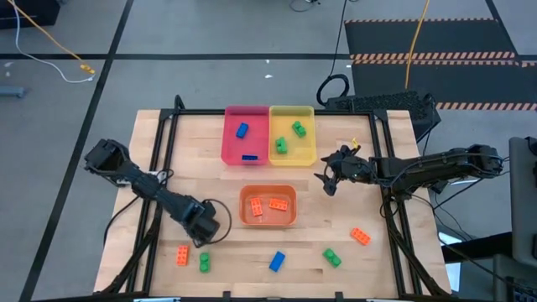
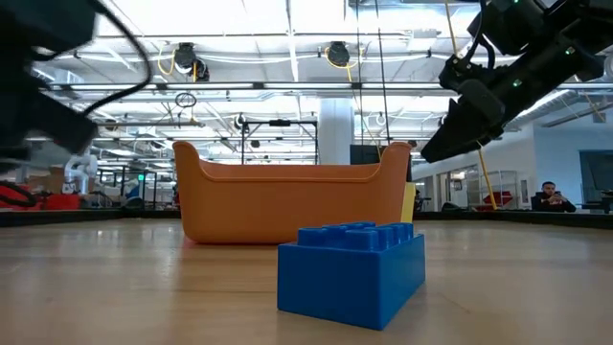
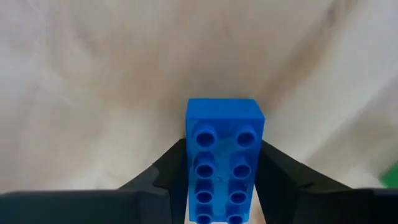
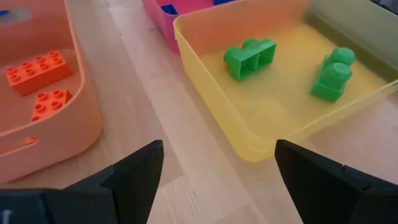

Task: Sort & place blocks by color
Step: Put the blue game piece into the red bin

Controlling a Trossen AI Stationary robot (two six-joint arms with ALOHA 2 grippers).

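Note:
Next, my left gripper lets go of the blue brick in the pink tray (image 1: 247, 142), between the two blue bricks lying there.
My left gripper (image 1: 204, 225) stands over the table's near left part, shut on a blue brick (image 3: 224, 155); the gripper hides that brick in the high view. My right gripper (image 1: 328, 177) hangs open and empty off the yellow tray's (image 4: 205, 93) near right corner. Two blue bricks (image 1: 242, 130) lie in the pink tray (image 1: 228, 134), two green bricks (image 4: 250, 57) in the yellow tray, and orange bricks (image 4: 36, 68) in the orange tray (image 1: 268, 221). Loose on the near table lie orange (image 1: 182, 256), green (image 1: 204, 262), blue (image 2: 350, 271), green (image 1: 332, 257) and orange (image 1: 360, 236) bricks. My left gripper pinches the blue brick between its two fingers (image 3: 168, 168), one on each long side (image 3: 189, 149). The fingers lie along the brick. Its studded face is turned to the wrist camera and its far end (image 3: 224, 107) sticks out past the fingertips. Whether it touches the table I cannot tell.
The three trays sit mid-table, pink and yellow side by side at the far side and orange nearer. A black frame (image 1: 159, 143) runs along the table's left, right and far edges. Bare wood (image 1: 193, 168) lies between the left gripper and the pink tray.

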